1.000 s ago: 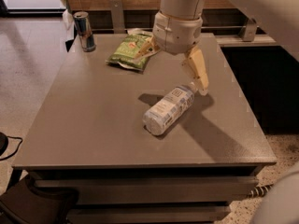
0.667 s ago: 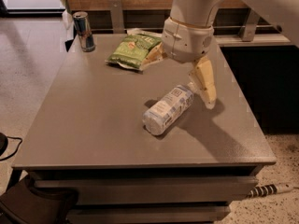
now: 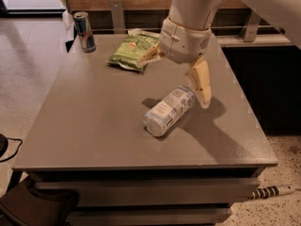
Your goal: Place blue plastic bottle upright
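Note:
The robot's gripper should close on the neck end (image 3: 185,92) of the blue plastic bottle, because a lift there lets the bottle's base swing down.
The blue plastic bottle (image 3: 168,110) lies on its side near the middle of the grey table (image 3: 94,121), its base toward the front left and its neck toward the back right. It has a pale blue-and-white label with a small dark square. Its cap end is hidden behind the right finger. My gripper (image 3: 173,81) hangs open just above and behind the bottle's neck end. One cream finger (image 3: 200,84) reaches down at the bottle's right, and the other (image 3: 149,54) points left toward the chip bag. The gripper holds nothing.
A green chip bag (image 3: 132,50) lies at the back of the table. A shiny metal drink can (image 3: 84,31) stands upright at the back left corner. A wooden counter with metal brackets runs behind the table. Floor drops off on the left and right.
The gripper has moved a little to the right and lower, toward the bottle's neck end. The bottle has not moved.

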Robot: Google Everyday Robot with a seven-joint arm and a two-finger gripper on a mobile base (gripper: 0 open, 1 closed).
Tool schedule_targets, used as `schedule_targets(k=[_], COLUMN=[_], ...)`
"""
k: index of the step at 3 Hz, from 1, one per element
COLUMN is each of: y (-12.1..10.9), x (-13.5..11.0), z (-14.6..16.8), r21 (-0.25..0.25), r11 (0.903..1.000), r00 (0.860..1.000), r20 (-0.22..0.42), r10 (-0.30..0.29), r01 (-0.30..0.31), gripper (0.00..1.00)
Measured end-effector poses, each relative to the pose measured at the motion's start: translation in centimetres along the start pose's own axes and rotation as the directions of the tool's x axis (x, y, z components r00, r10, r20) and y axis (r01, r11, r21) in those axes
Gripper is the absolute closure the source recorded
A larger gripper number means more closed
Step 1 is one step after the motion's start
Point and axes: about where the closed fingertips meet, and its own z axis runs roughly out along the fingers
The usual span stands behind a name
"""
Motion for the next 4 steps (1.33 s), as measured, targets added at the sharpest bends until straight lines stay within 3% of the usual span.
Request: schedule_targets(k=[1,2,4], y=[1.5,2.4,0.7], x=[0.1,-0.4,-4.3], z=[1.1,2.5,5.4], r21=[-0.024,-0.017,0.102], r11=[0.9987,0.9977,0.9946], r00=[0.998,0.994,0.977], r20=[0.043,0.093,0.212], r10=[-0.043,-0.065,-0.038], r01=[0.044,0.066,0.016], gripper=[0.0,0.0,0.0])
